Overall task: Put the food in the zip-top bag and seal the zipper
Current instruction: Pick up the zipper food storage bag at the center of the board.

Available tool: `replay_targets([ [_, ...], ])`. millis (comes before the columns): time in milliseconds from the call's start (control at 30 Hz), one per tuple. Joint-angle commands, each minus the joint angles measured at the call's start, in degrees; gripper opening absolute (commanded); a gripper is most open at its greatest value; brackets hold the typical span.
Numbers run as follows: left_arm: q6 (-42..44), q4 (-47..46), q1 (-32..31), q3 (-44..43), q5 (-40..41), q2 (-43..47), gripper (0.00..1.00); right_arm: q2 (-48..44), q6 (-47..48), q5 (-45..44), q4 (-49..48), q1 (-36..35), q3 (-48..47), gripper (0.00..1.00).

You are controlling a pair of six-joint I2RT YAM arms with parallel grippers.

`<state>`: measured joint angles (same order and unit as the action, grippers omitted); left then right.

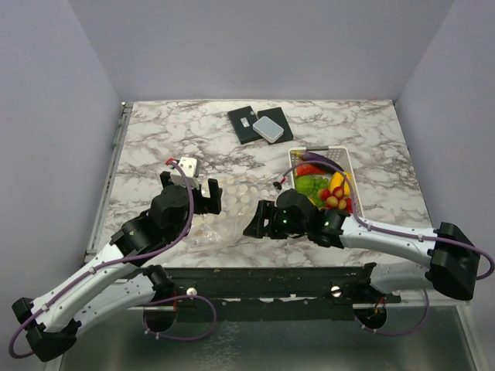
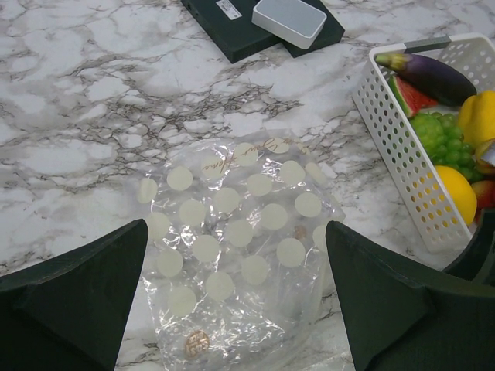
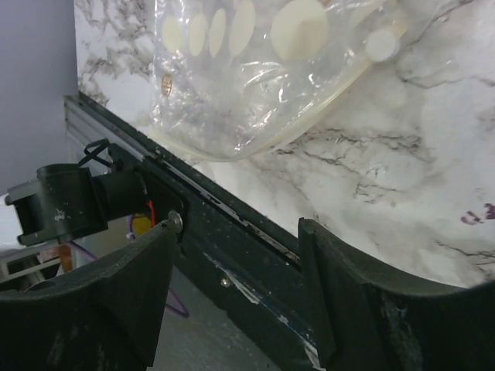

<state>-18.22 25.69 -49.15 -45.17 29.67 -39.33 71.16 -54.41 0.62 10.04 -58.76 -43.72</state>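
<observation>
Next, I need to close my right gripper on the cream opening edge [image 1: 235, 235] [image 3: 249, 154] of the clear zip-top bag, around its middle, to pull the bag open.
The clear zip-top bag [image 1: 230, 209] with white dots lies flat and crumpled on the marble table between my two grippers; I see no food inside it. My left gripper [image 1: 189, 193] hovers well above it, open and empty. My right gripper [image 1: 254, 220] is open and empty, low at the table's front edge, just right of the bag [image 3: 255, 85]. The food is in the white basket [image 2: 402, 154]: eggplant [image 2: 433, 76], watermelon slice [image 2: 408, 97], green grapes [image 2: 441, 139], lemon [image 2: 479, 116]. I cannot make out the zipper.
The white basket [image 1: 344, 158] stands right of centre, behind my right arm. Two dark flat boxes [image 1: 249, 127] with a light grey case [image 1: 268, 128] on them lie at the back. The dark metal rail [image 3: 232, 232] runs along the table's front edge under my right gripper.
</observation>
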Motion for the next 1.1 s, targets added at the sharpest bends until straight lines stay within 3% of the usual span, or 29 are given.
replay_targets([
  [0,-0.36,0.31,0.06,0.52,1.44,0.7,0.99,2.96,-7.74,2.46,-11.48,-2.48,3.21,0.71],
  [333,-0.36,0.31,0.02,0.52,1.18,1.19,0.99,9.73,-16.42,3.86,-25.53,-3.94,6.41,0.72],
  [1067,-0.5,0.32,0.05,0.61,0.32,1.66,0.99,20.38,-22.24,2.67,-32.28,-4.69,5.04,0.73],
])
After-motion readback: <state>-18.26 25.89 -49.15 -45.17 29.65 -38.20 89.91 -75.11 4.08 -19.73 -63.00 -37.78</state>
